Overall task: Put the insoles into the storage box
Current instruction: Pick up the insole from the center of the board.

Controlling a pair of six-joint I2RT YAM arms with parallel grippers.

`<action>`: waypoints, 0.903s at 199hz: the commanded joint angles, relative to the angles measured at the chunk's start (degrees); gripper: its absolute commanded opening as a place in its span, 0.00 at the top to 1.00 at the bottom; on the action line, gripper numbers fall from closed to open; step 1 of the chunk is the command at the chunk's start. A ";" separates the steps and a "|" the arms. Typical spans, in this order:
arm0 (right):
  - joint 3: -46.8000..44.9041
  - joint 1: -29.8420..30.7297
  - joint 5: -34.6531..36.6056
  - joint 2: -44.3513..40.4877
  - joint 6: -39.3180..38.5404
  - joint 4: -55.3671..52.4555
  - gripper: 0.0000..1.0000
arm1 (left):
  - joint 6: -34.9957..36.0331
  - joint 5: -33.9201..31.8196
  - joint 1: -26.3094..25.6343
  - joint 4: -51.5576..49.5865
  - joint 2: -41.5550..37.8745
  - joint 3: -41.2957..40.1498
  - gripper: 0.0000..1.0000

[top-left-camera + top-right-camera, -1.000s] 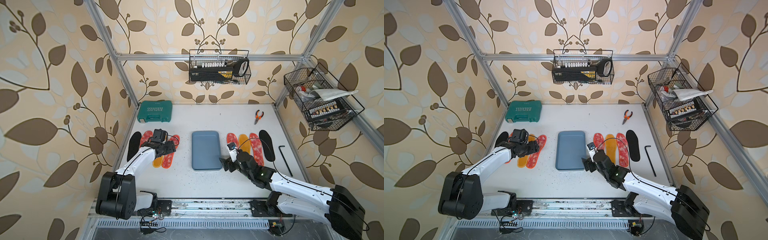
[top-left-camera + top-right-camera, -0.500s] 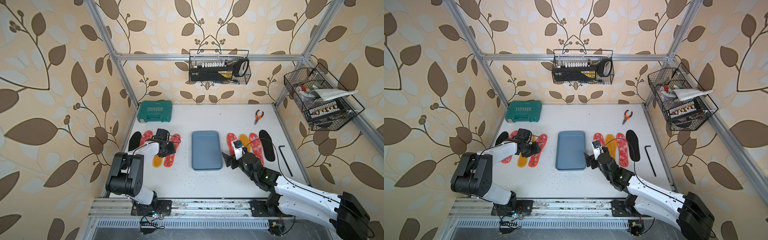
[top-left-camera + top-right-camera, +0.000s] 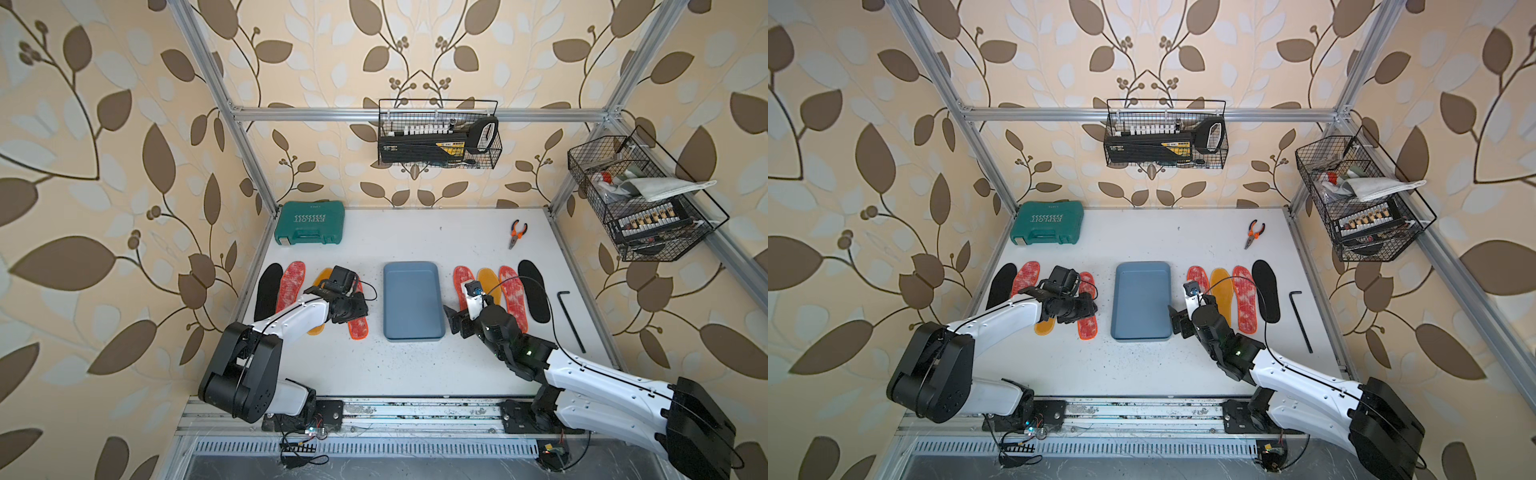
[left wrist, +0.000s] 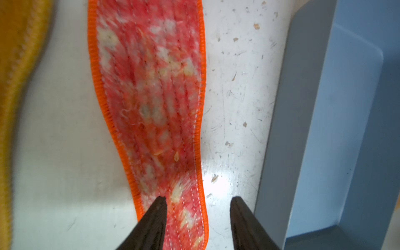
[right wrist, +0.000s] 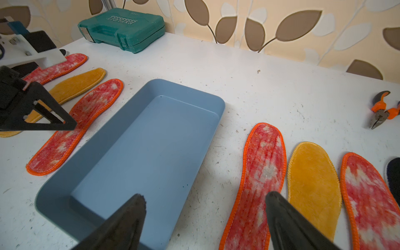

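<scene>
The red insole's box-side edge is crowded for my left gripper by the side of the storage box, so I will take the insole by its edge [image 4: 115, 132] facing the yellow insole.
The empty blue-grey storage box [image 3: 411, 301] [image 3: 1142, 301] [image 5: 151, 140] lies mid-table. To its left lie a black insole [image 3: 268, 291], a red mottled one [image 3: 291, 284], a yellow one [image 3: 316, 330] and another red one [image 3: 357, 326] [image 4: 149, 86]. My left gripper [image 3: 353, 307] [image 4: 198, 200] hangs low over this last insole, jaws apart across its box-side edge, one fingertip [image 4: 161, 203] above the fabric. To the box's right lie red [image 3: 462, 278] [image 5: 264, 164], yellow [image 3: 488, 280], red [image 3: 513, 291] and black [image 3: 534, 297] insoles. My right gripper [image 3: 455, 322] [image 5: 205, 199] is open between box and nearest red insole.
A green tool case [image 3: 309, 222] sits at the back left, orange-handled pliers [image 3: 516, 232] at the back right, and a black hex key [image 3: 571, 320] near the right edge. Wire baskets [image 3: 438, 139] [image 3: 640, 199] hang on the back and right walls.
My left arm swung round and its gripper shifted toward the front over the red insole, with the jaws narrower than before. The right wrist turned slightly; its jaws kept their width.
</scene>
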 commanded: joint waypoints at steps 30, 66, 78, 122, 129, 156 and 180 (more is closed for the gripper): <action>1.25 -0.17 -0.03 0.45 0.58 0.87 0.11 | 3.25 -4.73 4.59 -4.74 -5.70 3.79 0.37; 0.65 -0.07 -9.60 0.62 -2.94 3.70 0.11 | 3.83 -0.24 10.23 -2.13 -4.27 2.25 0.32; 0.19 -0.07 -13.95 0.62 -4.02 5.25 0.11 | 3.74 1.59 11.61 -0.36 -3.63 1.14 0.32; -0.35 0.89 -18.69 0.75 -5.61 7.49 0.09 | 3.68 6.41 12.95 4.70 0.44 -0.48 0.33; -0.11 0.98 -18.37 0.84 -5.64 7.17 0.09 | 3.55 6.89 12.97 5.42 0.93 -0.53 0.33; 0.02 1.23 -17.98 0.67 -5.73 6.77 0.09 | 3.45 6.86 12.96 6.61 2.98 -0.55 0.38; -0.07 1.25 -17.01 0.03 -5.64 6.59 0.09 | 3.22 6.19 12.71 7.12 5.30 -0.70 0.42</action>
